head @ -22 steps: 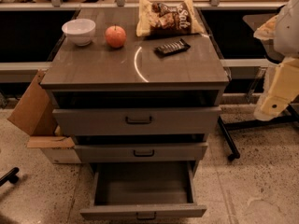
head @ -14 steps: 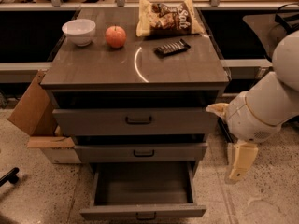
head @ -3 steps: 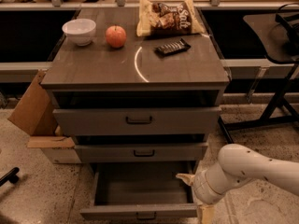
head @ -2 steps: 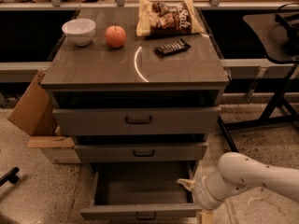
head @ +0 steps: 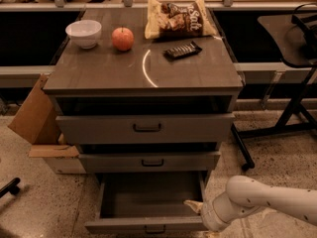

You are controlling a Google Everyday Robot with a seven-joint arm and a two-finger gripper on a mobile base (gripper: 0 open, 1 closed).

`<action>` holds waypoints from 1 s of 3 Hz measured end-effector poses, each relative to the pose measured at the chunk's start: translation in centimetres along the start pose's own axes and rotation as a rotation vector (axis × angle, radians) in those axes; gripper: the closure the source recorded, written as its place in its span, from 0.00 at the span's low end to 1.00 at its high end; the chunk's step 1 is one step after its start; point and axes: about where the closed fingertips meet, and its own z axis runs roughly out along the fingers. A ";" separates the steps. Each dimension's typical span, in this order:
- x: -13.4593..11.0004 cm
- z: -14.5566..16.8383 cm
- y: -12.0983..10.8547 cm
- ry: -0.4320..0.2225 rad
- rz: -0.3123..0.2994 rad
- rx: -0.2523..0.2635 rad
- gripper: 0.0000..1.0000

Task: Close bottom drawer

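Observation:
I need to close my gripper at the front panel of the bottom drawer [head: 185, 228], between the drawer's handle and the end closest to my arm.
The bottom drawer [head: 126, 225] of the grey-brown cabinet is pulled far out, and its inside shows empty. A small dark handle sits at the centre of its front panel. My white arm reaches in low from the right. The gripper [head: 194, 207] is at the drawer's right front corner, just above the front panel's right end and close to the drawer's right side wall. The wrist hides most of the gripper. I cannot tell whether it touches the drawer.
The middle drawer [head: 148, 161] and the top drawer [head: 143, 128] stick out slightly. On the cabinet top are a white bowl [head: 83, 32], an apple [head: 122, 38], a chip bag [head: 178, 18] and a dark bar [head: 182, 50]. A cardboard box [head: 37, 120] stands left, and a black stand [head: 292, 83] stands right.
My arm has come down from the upper right to the bottom drawer's right front corner and sank a little lower in the last second. The drawer stays open as before.

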 end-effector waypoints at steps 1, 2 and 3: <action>0.0 0.0 0.0 0.000 0.000 0.000 0.00; 0.4 1.3 -0.2 -0.021 -0.027 -0.023 0.00; 1.4 3.4 -0.7 -0.060 -0.071 -0.060 0.00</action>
